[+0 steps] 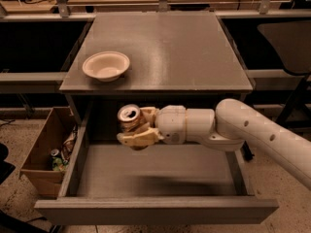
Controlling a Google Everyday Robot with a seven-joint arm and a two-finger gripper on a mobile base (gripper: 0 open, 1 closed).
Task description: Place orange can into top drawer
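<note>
I will release the orange can on the drawer bottom near the drawer's side [102, 172] by the cardboard box.
The orange can [129, 117], copper-coloured with a silver pull-tab top, is held upright in my gripper [136, 130]. The gripper's pale fingers [137, 139] are shut around the can's body. The white arm reaches in from the right. The can hangs above the back left part of the open top drawer [155, 171], a wide shallow grey drawer pulled out towards the camera. The can is clear of the drawer's flat bottom and casts a shadow on it.
A cream bowl [106, 65] sits on the left of the grey cabinet top [175, 52]. A brown cardboard box [46, 152] with trash, including a greenish can [57, 155], stands on the floor left of the drawer. A dark chair [286, 42] is at the right.
</note>
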